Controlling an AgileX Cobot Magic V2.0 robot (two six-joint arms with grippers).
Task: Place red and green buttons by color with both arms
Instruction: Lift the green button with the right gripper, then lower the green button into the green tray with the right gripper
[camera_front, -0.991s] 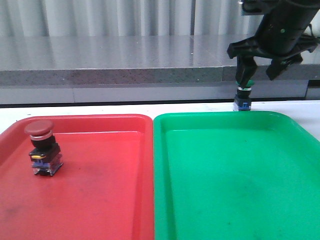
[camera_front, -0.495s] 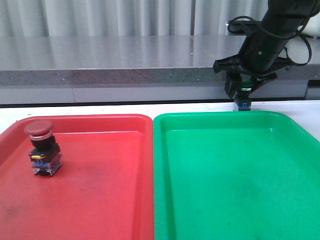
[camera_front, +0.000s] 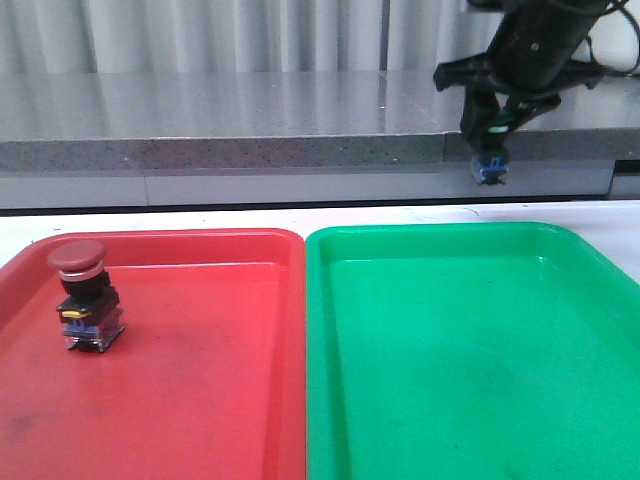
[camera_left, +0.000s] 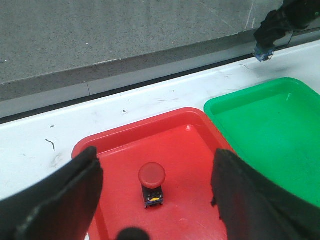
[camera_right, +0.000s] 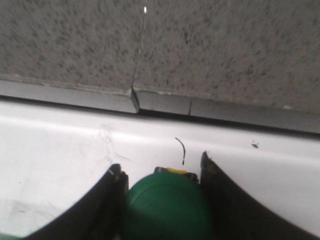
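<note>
I will release the green button upright with my right gripper near the middle of the green tray's bare bottom (camera_front: 500, 338). The button is now beyond that tray's far edge.
The red button (camera_front: 84, 295) stands upright at the left of the red tray (camera_front: 200, 400); it also shows in the left wrist view (camera_left: 152, 183). My left gripper (camera_left: 157, 192) is open and hangs above it, its fingers well apart on either side. My right gripper (camera_front: 492, 140) is shut on the green button (camera_front: 489, 165) and holds it in the air beyond the far edge of the green tray (camera_front: 470, 380). In the right wrist view the green cap (camera_right: 167, 207) sits between the two fingers, above the white table.
The two trays lie side by side on a white table (camera_front: 200, 217). A grey stone ledge (camera_front: 220, 130) runs along the back, close behind my right gripper. The green tray (camera_left: 270, 130) also shows in the left wrist view.
My right gripper closed on the green button and lifted it off the white table, up in front of the ledge. The red button has not moved.
</note>
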